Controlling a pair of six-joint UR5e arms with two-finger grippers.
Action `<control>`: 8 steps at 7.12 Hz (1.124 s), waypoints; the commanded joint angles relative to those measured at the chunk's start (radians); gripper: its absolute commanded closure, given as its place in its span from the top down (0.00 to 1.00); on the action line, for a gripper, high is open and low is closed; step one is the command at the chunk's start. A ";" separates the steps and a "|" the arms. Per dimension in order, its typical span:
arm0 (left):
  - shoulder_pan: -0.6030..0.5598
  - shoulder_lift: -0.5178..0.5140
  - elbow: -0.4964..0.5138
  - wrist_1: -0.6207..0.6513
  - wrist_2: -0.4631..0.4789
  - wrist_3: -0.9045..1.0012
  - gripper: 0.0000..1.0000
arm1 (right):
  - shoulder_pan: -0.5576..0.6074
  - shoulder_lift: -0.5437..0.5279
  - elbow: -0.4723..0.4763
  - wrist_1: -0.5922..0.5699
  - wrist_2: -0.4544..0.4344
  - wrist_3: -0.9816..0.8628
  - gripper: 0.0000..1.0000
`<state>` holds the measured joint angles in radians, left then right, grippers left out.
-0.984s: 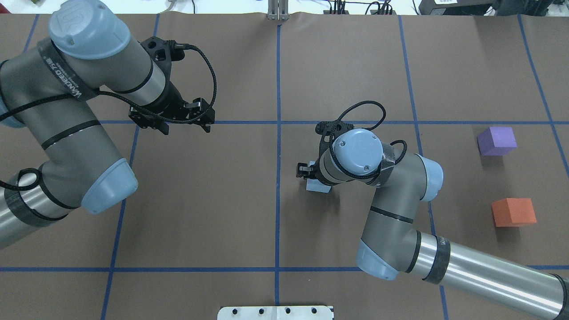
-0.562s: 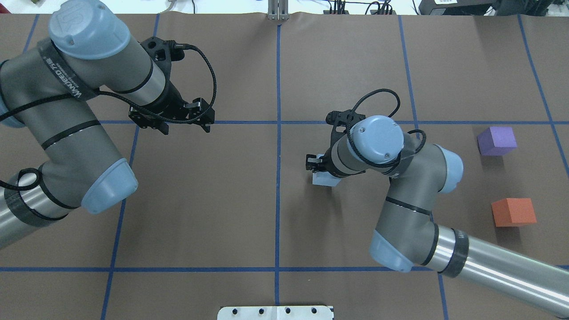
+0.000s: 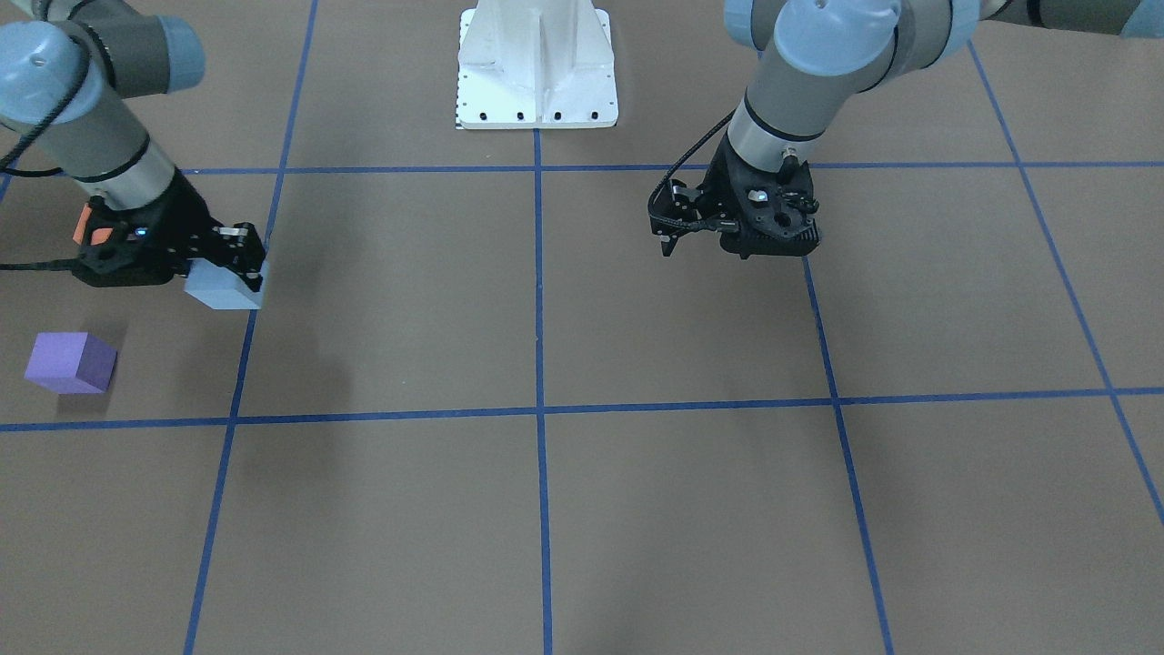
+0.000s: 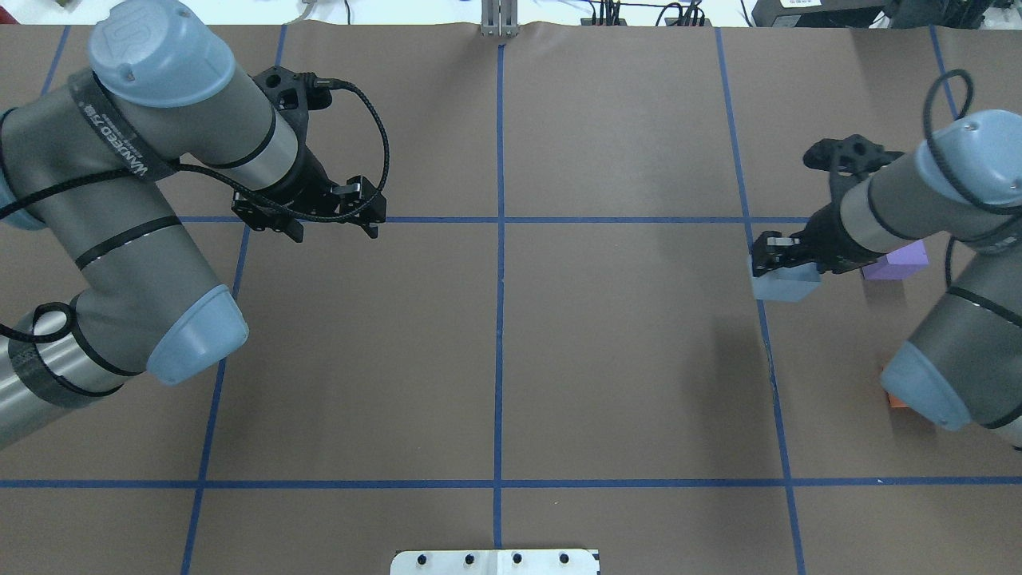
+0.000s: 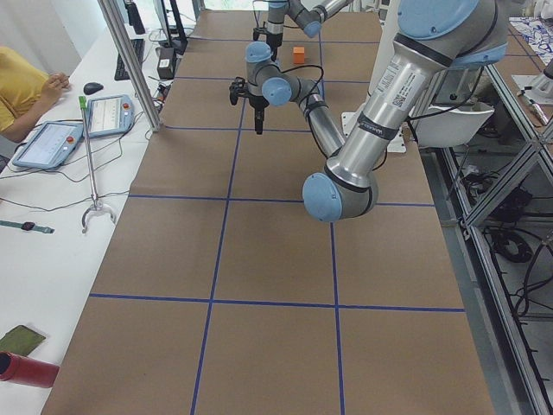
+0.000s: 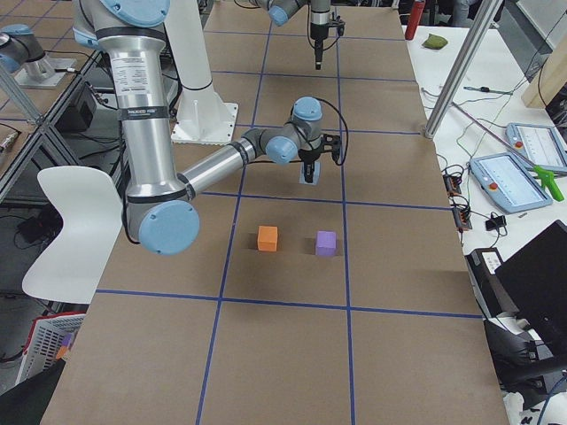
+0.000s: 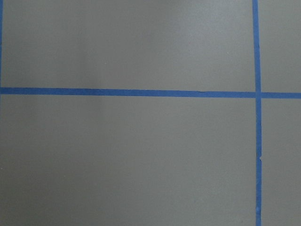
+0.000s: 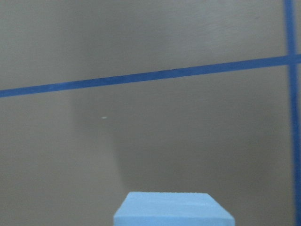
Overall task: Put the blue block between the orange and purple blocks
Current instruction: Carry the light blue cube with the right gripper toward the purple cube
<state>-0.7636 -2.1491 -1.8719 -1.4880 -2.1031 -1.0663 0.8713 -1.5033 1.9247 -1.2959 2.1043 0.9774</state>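
Note:
The blue block will be set down on the table by my right gripper, which will let go of it in the gap point(image 3: 96, 298) between the orange and purple blocks.
My right gripper point(image 4: 781, 257) is shut on the light blue block point(image 4: 784, 284) and holds it above the table, just left of the purple block point(image 4: 901, 261). The arm's wrist partly covers the purple block. The orange block point(image 4: 894, 401) is almost hidden under the right elbow. In the front view the blue block point(image 3: 224, 287) hangs above and right of the purple block point(image 3: 71, 362). The right side view shows the orange block point(image 6: 267, 237) and the purple block point(image 6: 326, 243) side by side with a gap between them. My left gripper point(image 4: 335, 228) is open and empty.
Brown table cover point(image 4: 607, 359) with a blue tape grid. The white robot base plate point(image 3: 536, 64) stands at the robot's side of the table. The left arm point(image 4: 144, 239) hovers over the left half.
My right arm has carried the blue block from near the table's middle far to the right, up to the purple block. Its elbow now covers the orange block. The left arm has not moved.

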 commanded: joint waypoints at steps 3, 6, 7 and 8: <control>0.004 0.000 -0.003 0.000 0.000 -0.011 1.00 | 0.137 -0.247 -0.157 0.270 0.075 -0.206 0.00; 0.007 0.000 -0.007 0.000 0.000 -0.012 1.00 | 0.133 -0.238 -0.231 0.342 0.077 -0.201 0.00; 0.007 0.000 -0.007 0.000 0.000 -0.012 1.00 | 0.132 -0.232 -0.249 0.343 0.077 -0.203 0.00; 0.007 0.000 -0.009 0.000 0.002 -0.012 1.00 | 0.130 -0.221 -0.257 0.343 0.075 -0.203 0.00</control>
<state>-0.7566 -2.1491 -1.8792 -1.4880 -2.1027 -1.0784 1.0033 -1.7347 1.6815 -0.9546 2.1811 0.7751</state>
